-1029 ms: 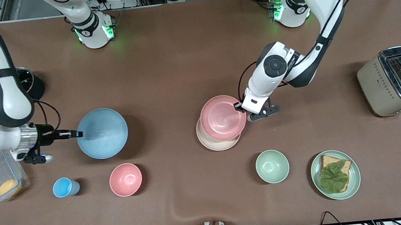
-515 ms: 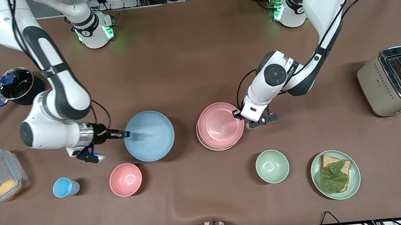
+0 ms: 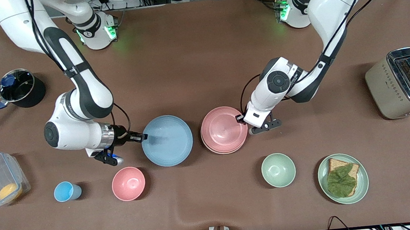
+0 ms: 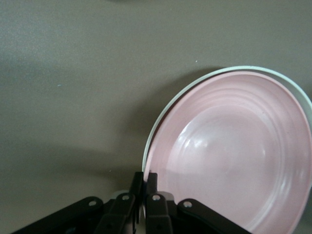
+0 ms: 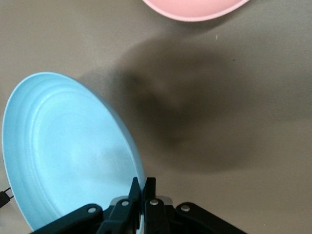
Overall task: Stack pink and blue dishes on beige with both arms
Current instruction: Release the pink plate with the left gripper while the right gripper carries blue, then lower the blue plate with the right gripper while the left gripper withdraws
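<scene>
My right gripper needs to let go of the blue plate squarely on top of the pink plate (image 3: 223, 131), so that it sits over the beige one.
The pink plate (image 3: 223, 130) lies almost squarely over the beige plate (image 3: 213, 150), of which only a thin pale rim (image 4: 161, 114) shows. My left gripper (image 3: 242, 118) (image 4: 145, 178) is shut on the pink plate's (image 4: 229, 151) edge, on the side toward the left arm's end. My right gripper (image 3: 144, 137) (image 5: 144, 183) is shut on the rim of the blue plate (image 3: 168, 140) (image 5: 68, 151). It holds that plate roughly level above the table, right beside the pink plate, toward the right arm's end.
A pink bowl (image 3: 128, 183) (image 5: 195, 7), a blue cup (image 3: 66, 191), a green bowl (image 3: 278, 170) and a green plate (image 3: 322, 179) with bread lie nearer the front camera. A toaster (image 3: 394, 85) stands at the left arm's end. A pot (image 3: 21, 87) and a plastic box (image 3: 1, 183) sit at the right arm's end.
The right arm has carried the blue plate from its end of the table toward the pink plate. The left arm has shifted the pink plate until it covers the beige one.
</scene>
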Motion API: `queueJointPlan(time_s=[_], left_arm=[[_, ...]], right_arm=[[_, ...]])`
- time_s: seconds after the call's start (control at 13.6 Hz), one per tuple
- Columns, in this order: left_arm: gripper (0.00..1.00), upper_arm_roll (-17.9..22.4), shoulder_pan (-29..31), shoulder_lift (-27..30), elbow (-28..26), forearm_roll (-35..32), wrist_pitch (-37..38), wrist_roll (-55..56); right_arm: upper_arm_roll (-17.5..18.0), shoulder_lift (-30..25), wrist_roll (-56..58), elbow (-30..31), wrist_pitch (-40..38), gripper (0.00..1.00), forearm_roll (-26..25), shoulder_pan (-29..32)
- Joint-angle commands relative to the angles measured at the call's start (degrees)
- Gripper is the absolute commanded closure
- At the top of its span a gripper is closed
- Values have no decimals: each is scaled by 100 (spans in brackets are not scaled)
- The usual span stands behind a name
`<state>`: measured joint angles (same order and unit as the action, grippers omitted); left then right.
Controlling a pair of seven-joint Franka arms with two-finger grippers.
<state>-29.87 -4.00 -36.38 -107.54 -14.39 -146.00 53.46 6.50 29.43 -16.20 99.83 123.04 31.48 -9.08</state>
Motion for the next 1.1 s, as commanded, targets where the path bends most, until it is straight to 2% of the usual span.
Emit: queueJointPlan(time_s=[0.0,0.15,0.29,0.44,0.74,0.88,1.03], left_arm=[[3,8,-39,-89,216,-179,-16,252],[0,17,127,304,207,-196,89,315],[0,-27,486,823,338,-231,640,-79],[0,-63,602,1263,636,-231,1474,-378],[0,-62,777,2089,1330,-161,3294,-994],[0,-63,997,2450,1533,-100,3735,-1573],[0,-28,1251,2811,1560,14,3921,-1672]], right_arm=[[-9,72,-67,-121,-52,100,147,3],[-9,89,-128,-113,44,100,156,-67],[-9,116,-312,-112,106,100,217,-207],[-9,186,-619,-121,508,100,463,-592],[-9,475,-1262,-217,1414,100,473,-1393],[-9,651,-1437,-454,1530,100,464,-1648],[-17,792,-1570,-639,1600,100,446,-1824]])
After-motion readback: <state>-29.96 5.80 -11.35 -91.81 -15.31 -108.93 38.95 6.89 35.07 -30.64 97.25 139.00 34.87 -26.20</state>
